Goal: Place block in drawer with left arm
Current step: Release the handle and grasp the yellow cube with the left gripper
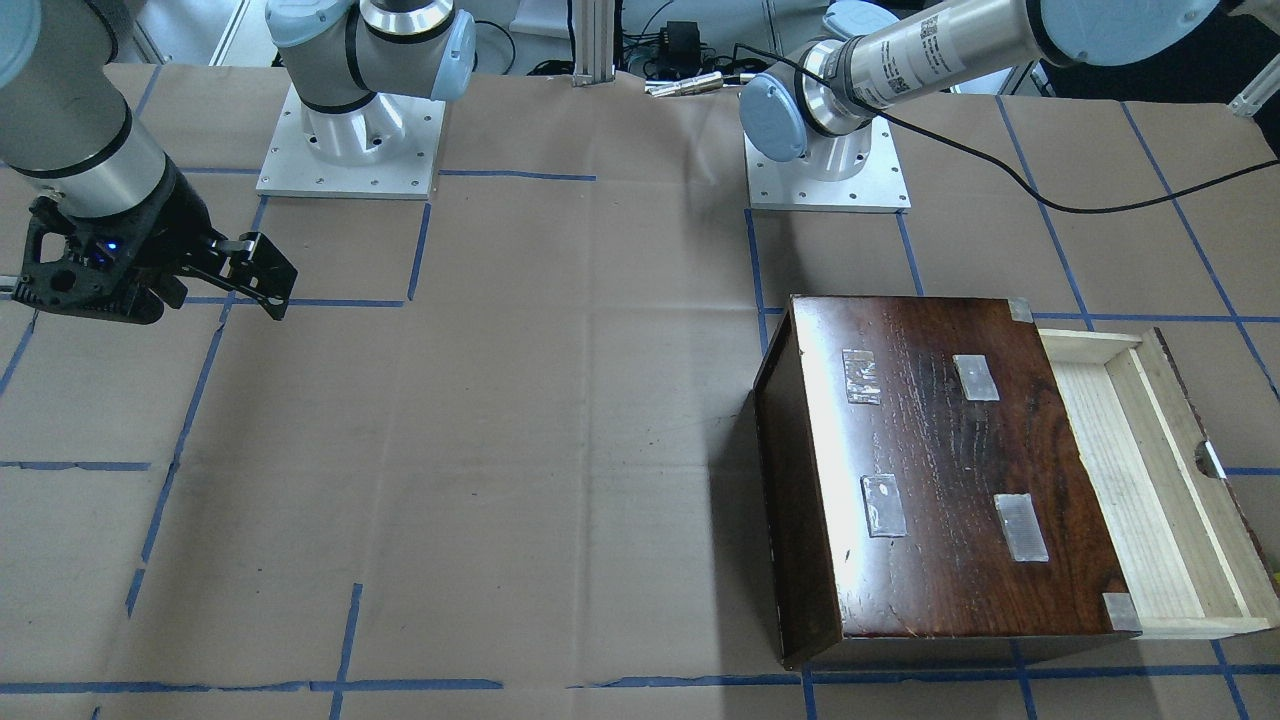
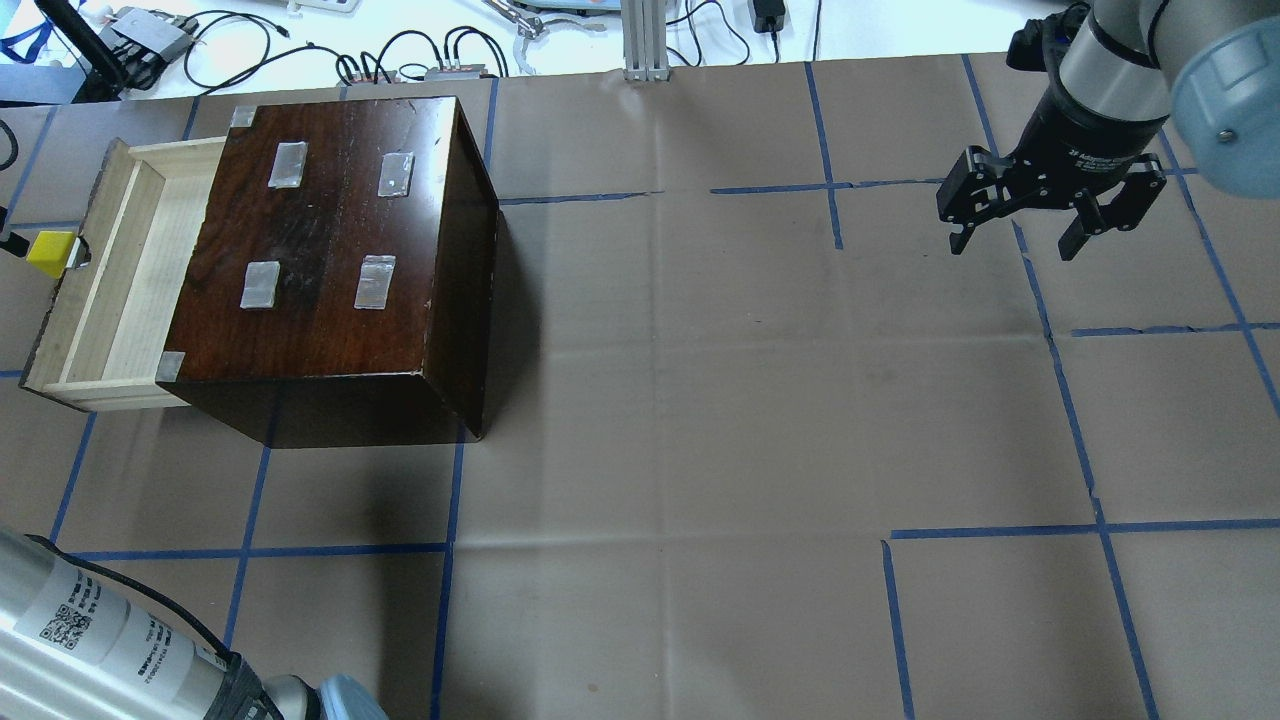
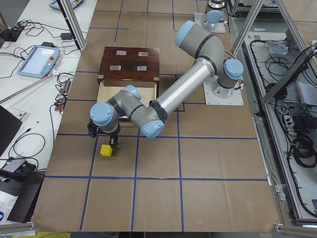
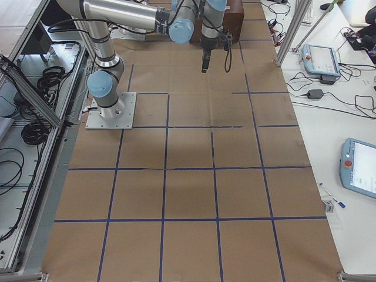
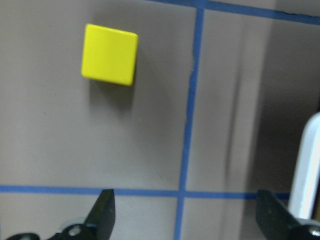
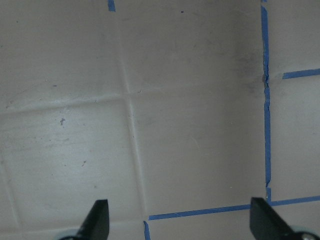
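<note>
My left gripper is going to close on opposite sides of the yellow block (image 1: 1276, 580) (image 5: 110, 54), which sits on the table outside the dark front panel of the drawer.
The yellow block (image 5: 110, 54) lies on the paper-covered table just outside the drawer's dark front panel; it also shows in the overhead view (image 2: 52, 253) and the left-side view (image 3: 105, 150). The pale wooden drawer (image 2: 110, 270) is pulled out of the dark brown box (image 2: 330, 240) and is empty; it also shows in the front view (image 1: 1130, 480). My left gripper (image 5: 186, 200) is open and empty and hovers over the table, with the block ahead of it and off to one side of the gap; it also shows in the left-side view (image 3: 105, 138). My right gripper (image 2: 1015, 240) is open and empty, far from the box.
Blue tape lines (image 5: 187, 130) cross the table under my left gripper. A pale upright part (image 5: 310, 165) stands at the left wrist view's right edge. Cables and devices (image 2: 400, 60) lie beyond the table's far edge. The arm bases (image 1: 350, 130) stand at the table's robot side.
</note>
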Controlling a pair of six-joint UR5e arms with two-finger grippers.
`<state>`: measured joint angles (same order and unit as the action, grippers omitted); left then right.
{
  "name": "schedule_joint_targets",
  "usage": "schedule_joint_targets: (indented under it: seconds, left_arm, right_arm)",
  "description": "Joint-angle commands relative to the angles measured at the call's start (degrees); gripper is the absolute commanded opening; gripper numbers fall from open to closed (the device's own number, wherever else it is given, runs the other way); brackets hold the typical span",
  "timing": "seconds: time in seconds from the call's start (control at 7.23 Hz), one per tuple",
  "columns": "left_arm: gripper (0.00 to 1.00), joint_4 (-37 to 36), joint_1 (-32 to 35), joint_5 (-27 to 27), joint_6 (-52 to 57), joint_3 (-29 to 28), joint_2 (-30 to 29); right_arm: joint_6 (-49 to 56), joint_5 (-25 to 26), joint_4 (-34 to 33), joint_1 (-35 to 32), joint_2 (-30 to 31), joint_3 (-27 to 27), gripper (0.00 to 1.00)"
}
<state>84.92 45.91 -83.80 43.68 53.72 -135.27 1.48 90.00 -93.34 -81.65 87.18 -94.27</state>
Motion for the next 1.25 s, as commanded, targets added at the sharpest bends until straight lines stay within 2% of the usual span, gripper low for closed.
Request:
schedule_joint_targets:
  seconds: [0.0, 0.14, 0.83, 0.97, 1.11]
  left_arm:
    - [0.99, -4.7, 0.8, 0.0, 2.4, -8.2, -7.3]
    - [0.99, -5.5, 2.2, 0.0, 2.5, -10.5, -9.6]
    - [0.98, -5.5, 3.1, -0.3, 6.0, -10.5, -12.9]
    - [0.98, -4.9, 3.0, -0.9, 6.2, -10.4, -13.4]
    - [0.98, -4.9, 3.1, -4.7, 6.1, -10.4, -14.1]
  right_arm:
    - [-0.1, 0.0, 0.0, 0.0, 0.0, 0.0, 1.0]
    - [0.0, 0.0, 0.0, 0.0, 0.0, 0.0, 1.0]
    - [-0.1, 0.0, 0.0, 0.0, 0.0, 0.0, 1.0]
    - [-0.1, 0.0, 0.0, 0.0, 0.0, 0.0, 1.0]
    - [0.0, 0.0, 0.0, 0.0, 0.0, 0.0, 1.0]
